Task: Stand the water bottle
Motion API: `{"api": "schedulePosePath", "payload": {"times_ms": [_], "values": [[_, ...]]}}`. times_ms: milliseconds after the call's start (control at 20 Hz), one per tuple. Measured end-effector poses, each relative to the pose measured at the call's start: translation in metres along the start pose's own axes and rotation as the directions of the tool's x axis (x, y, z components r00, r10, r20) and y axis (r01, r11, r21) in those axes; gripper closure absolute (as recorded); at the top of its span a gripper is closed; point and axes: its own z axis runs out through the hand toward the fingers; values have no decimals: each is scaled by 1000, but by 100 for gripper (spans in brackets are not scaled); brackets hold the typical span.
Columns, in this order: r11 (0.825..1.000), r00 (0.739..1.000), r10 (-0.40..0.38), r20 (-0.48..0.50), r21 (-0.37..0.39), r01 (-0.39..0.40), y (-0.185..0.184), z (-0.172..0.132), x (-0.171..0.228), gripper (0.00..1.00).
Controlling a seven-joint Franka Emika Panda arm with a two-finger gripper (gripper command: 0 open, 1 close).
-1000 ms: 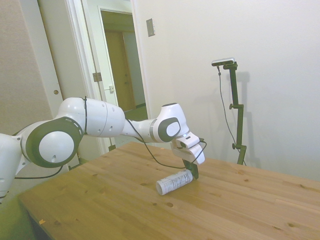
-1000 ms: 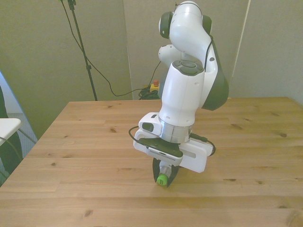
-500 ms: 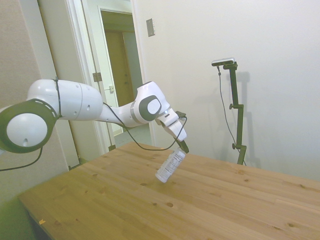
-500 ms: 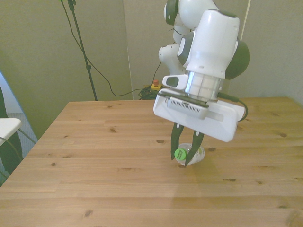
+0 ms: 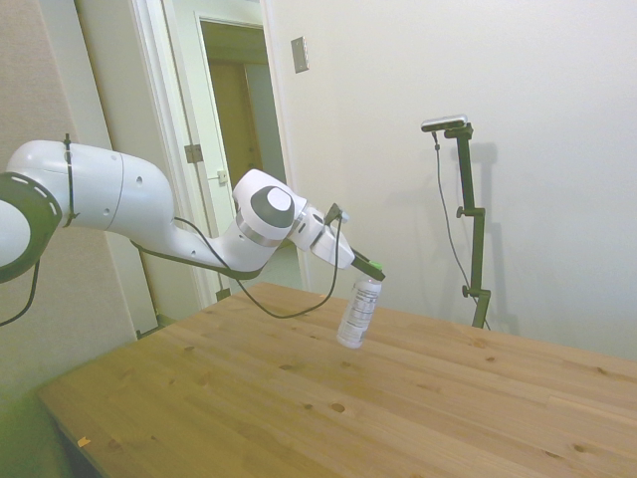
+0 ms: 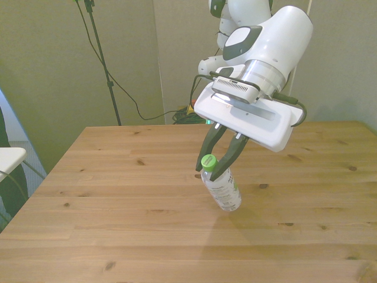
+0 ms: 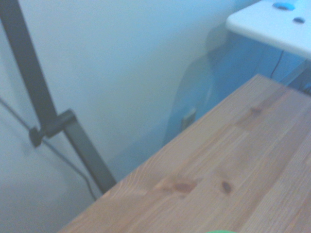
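Note:
Next, I release the water bottle, standing upright on the bare table wood [image 6: 205, 231] just in front of its tilted base.
The water bottle [image 5: 357, 313] [image 6: 223, 188], clear plastic with a green cap [image 6: 208, 160] and a white label, hangs nearly upright with a slight tilt. Its base is at or just above the wooden table [image 5: 299, 398] [image 6: 118, 177]; whether it touches cannot be told. My gripper [image 5: 372, 275] [image 6: 215, 166] is shut on the bottle's neck just below the cap, its dark fingers [image 6: 237, 150] on either side of it. In the wrist view only a sliver of the green cap [image 7: 221, 231] shows at the picture's edge, with table wood and a wall behind.
The table's far edge [image 7: 160, 160] runs close past the bottle in the wrist view. An open doorway [image 5: 239, 119] lies behind the arm in the side view. A white surface [image 6: 9, 158] juts in at the front view's left.
The bottle went from lying on the table to lifted and swung nearly upright. The gripper kept hold of its neck while rising and rotating, and the arm drew back toward its base.

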Motion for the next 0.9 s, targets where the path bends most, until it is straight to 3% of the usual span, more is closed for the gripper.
{"api": "schedulePosePath", "payload": {"times_ms": [300, 900], "values": [[995, 975, 93, -201, 66, -81, 17, 25, -21, 100], [991, 963, 123, -240, 83, -105, 25, 38, -37, 100]]}}
